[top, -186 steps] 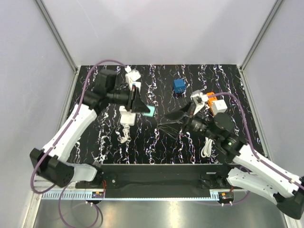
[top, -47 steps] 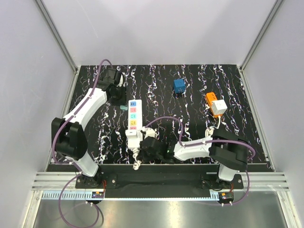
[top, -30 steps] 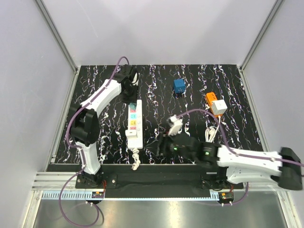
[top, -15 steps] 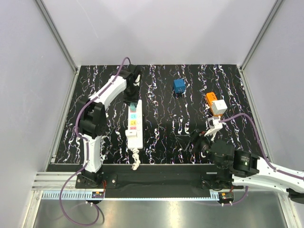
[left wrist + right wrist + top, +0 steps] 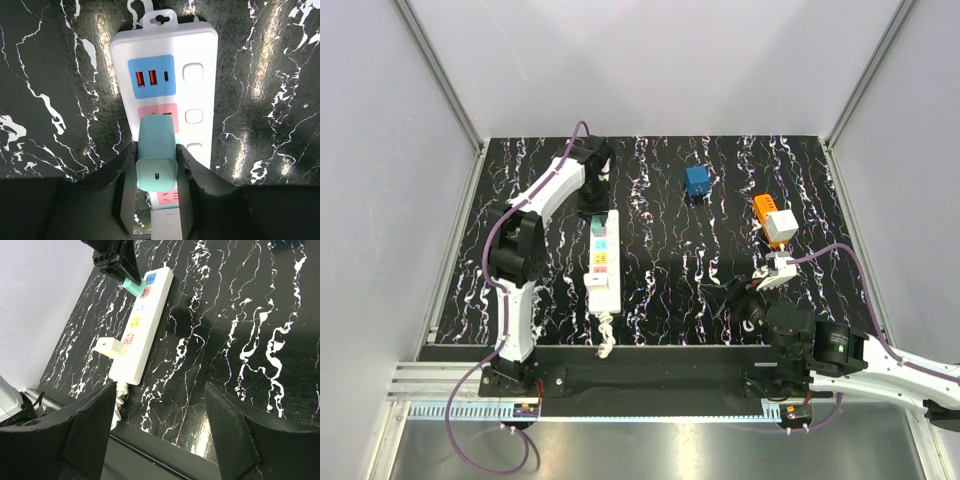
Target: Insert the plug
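My left gripper is to release the teal plug in the pink socket (image 5: pixel 601 229) (image 5: pixel 159 118) that sits beside the blue USB block on the power strip.
A white power strip (image 5: pixel 603 262) lies lengthwise left of centre on the black marbled table. My left gripper (image 5: pixel 596 208) is shut on a teal plug (image 5: pixel 597 227) at the strip's far end. In the left wrist view the plug (image 5: pixel 156 150) sits between the fingers (image 5: pixel 125 175), over the pink socket just below the blue USB block on the strip (image 5: pixel 200 75). Its prongs are hidden. My right gripper (image 5: pixel 732 297) is open and empty, well above the table right of the strip. The right wrist view shows the strip (image 5: pixel 145 325) and the plug (image 5: pixel 134 288).
A white plug (image 5: pixel 111 346) sits in the strip's near end, and the strip's cord (image 5: pixel 605 340) runs to the front edge. A blue cube (image 5: pixel 697 180) stands at the back centre. An orange and white adapter (image 5: pixel 772 218) stands at the right.
The right arm has pulled away from the strip's near end to the right and opened. The left gripper has come down, bringing the teal plug onto the strip's far end.
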Controlling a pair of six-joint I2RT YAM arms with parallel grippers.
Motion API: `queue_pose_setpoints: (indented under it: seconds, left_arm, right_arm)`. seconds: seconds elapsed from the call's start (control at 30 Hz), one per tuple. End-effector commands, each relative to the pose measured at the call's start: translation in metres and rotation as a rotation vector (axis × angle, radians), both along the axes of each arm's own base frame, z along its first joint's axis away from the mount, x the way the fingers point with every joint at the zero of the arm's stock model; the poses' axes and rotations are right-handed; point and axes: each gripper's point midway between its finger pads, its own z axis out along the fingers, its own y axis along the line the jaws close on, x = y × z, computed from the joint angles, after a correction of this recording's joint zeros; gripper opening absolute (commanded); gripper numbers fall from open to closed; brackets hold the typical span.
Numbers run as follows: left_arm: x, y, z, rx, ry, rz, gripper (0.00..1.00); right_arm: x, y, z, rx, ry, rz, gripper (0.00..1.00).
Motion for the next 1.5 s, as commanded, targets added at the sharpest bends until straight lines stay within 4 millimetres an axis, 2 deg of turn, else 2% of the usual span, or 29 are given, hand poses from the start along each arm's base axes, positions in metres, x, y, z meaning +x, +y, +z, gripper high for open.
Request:
queue_pose_setpoints:
  seconds: [0.0, 0.17, 0.43, 0.83, 1.47]
  left_arm:
    - [0.008, -0.001, 0.002, -0.008, -0.012, 0.024, 0.00]
    - [0.004, -0.009, 0.009, -0.051, -0.007, 0.020, 0.00]
    - [-0.003, -0.013, 0.004, -0.057, 0.019, 0.017, 0.00]
    - [0.002, -0.019, 0.008, -0.066, 0.002, 0.018, 0.00]
    - [-0.004, -0.017, -0.027, -0.016, 0.058, 0.026, 0.00]
  right_arm:
    - [0.007, -0.008, -0.001, -0.005, -0.019, -0.057, 0.77]
    - [0.009, -0.009, -0.006, -0.016, -0.008, -0.081, 0.77]
    - [0.010, -0.007, -0.010, -0.027, -0.002, -0.082, 0.77]
    - [0.010, -0.009, -0.011, -0.026, -0.005, -0.088, 0.77]
    - [0.011, -0.015, -0.010, -0.019, -0.014, -0.102, 0.77]
